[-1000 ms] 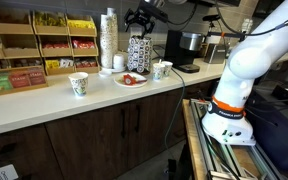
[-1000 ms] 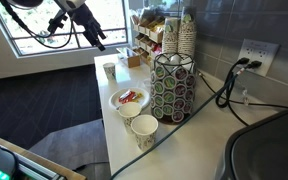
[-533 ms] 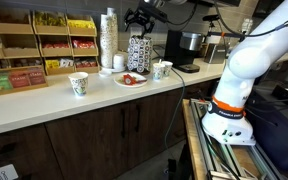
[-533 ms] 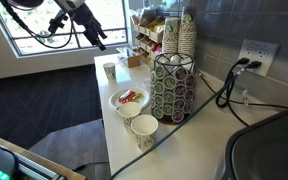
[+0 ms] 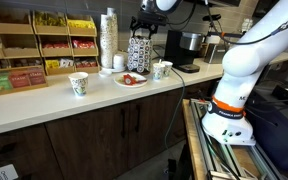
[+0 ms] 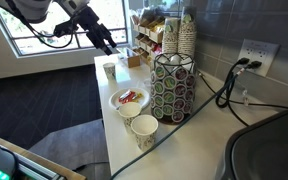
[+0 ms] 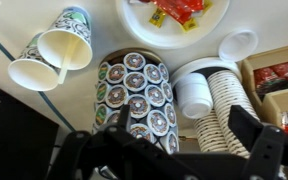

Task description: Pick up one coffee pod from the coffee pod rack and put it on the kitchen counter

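Observation:
The sides of the coffee pod in the coffee pod rack's top row (image 5: 140, 40) (image 7: 141, 131), the one my gripper's open fingers will come down around, will be gripped as my gripper closes.
The coffee pod rack (image 5: 139, 52) stands upright on the kitchen counter (image 5: 44, 105), black with rows of white pods; it also shows in an exterior view (image 6: 172, 88). In the wrist view I look down on the rack (image 7: 134, 95) and its round coffee pod lids, one at its middle (image 7: 135, 80). My gripper (image 7: 184, 122) is open and empty, and its fingers straddle the gap between the rack and the cup stack. In both exterior views the gripper (image 5: 142, 27) (image 6: 108, 46) hovers near the rack without touching it.
A tall stack of white cups (image 7: 224, 110) stands close beside the rack. Two white-and-green paper cups (image 7: 54, 50) and a plate with red packets (image 7: 174, 15) sit in front of it. Wooden tea shelves (image 5: 34, 45) and a coffee machine (image 5: 184, 48) flank the area.
The arm has shifted sideways, bringing the gripper closer to the rack. Gripper still open; nothing on the counter moved.

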Controlling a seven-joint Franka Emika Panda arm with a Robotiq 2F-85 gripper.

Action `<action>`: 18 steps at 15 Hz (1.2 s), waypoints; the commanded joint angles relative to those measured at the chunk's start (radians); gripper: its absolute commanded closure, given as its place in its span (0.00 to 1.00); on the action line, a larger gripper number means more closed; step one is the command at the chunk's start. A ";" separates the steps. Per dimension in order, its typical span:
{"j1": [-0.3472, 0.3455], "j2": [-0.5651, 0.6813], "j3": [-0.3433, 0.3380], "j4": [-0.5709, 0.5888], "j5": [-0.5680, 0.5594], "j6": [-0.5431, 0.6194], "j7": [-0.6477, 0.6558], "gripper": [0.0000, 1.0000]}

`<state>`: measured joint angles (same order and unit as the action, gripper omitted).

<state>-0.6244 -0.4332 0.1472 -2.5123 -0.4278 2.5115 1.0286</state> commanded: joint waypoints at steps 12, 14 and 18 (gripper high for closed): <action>0.182 0.326 -0.216 0.267 -0.256 -0.130 0.188 0.00; 0.205 0.350 -0.261 0.292 -0.249 -0.125 0.185 0.00; 0.236 0.392 -0.331 0.329 -0.231 -0.116 0.157 0.00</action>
<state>-0.4225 -0.0821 -0.1265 -2.2128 -0.6553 2.3738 1.1974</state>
